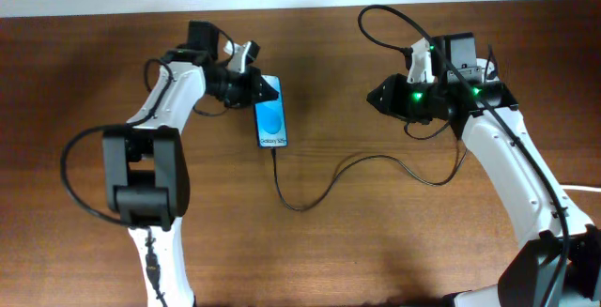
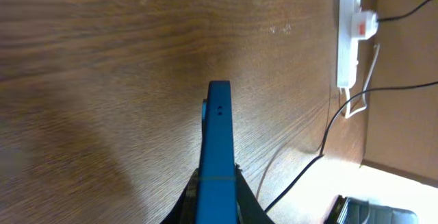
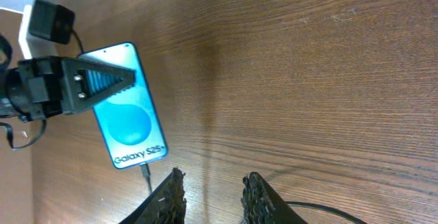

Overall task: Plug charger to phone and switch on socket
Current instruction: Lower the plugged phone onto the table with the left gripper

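Note:
The phone will go down from my left gripper on the brown table point(image 1: 280, 133) beneath its lettered bottom end.
The phone point(image 1: 271, 112) is held screen-up above the table at centre-left, blue with "Galaxy" text point(image 3: 130, 107). My left gripper point(image 1: 261, 89) is shut on its top end. In the left wrist view the phone's blue edge point(image 2: 217, 142) runs straight out from between the fingers point(image 2: 241, 193). The charger's thin black cable point(image 1: 310, 202) leaves the phone's bottom edge, where its plug tip point(image 3: 145, 172) looks seated, and loops right. My right gripper point(image 3: 212, 193) hovers open and holds nothing, well to the right of the phone. The white socket point(image 2: 349, 35) with a red mark shows only in the left wrist view.
The right arm point(image 1: 507, 157) covers the right part of the brown table point(image 1: 338, 260), and its own black cable point(image 1: 385, 16) loops above it. A white cord point(image 1: 587, 190) shows at the far right. The left arm reaches point(image 1: 141, 185) in from the bottom left.

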You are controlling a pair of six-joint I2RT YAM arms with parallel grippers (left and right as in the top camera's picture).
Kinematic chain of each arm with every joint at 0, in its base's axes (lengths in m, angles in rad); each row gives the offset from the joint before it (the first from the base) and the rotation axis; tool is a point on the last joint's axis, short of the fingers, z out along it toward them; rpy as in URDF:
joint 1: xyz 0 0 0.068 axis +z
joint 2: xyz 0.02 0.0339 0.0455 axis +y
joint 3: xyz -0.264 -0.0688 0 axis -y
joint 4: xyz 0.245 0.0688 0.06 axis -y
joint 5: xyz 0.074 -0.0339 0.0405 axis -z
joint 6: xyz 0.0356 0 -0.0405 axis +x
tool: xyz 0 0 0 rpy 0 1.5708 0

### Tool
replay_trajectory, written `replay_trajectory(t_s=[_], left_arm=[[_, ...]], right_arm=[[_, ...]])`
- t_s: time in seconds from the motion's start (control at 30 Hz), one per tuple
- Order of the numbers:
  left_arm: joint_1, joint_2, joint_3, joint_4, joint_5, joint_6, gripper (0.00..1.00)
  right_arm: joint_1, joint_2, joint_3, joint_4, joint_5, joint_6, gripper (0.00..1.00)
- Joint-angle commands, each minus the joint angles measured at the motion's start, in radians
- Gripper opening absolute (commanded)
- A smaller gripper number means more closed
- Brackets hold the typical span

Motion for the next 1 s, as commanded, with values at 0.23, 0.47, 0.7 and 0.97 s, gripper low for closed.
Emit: replay_trajectory(t_s=[0.23,0.47,0.7,0.97], left_arm=[[-0.025,0.106,0.006,0.022,0.015,-0.071,0.0],[-0.052,0.107,0.006,0.006,-0.088,-0.072,0.02],[-0.078,0.107,0.006,-0.023,-0.198,-0.072,0.1],[-0.078,0.107,0.006,-0.023,-0.201,-0.072,0.27]], right_arm=[[-0.001,-0.022,0.002,0.001,0.016,-0.014,0.31],[-0.001,-0.022,0.002,0.001,0.016,-0.014,0.31],[-0.001,-0.022,0.002,0.0,0.015,-0.014,0.31],[-0.001,-0.022,0.002,0.0,0.015,-0.014,0.31]])
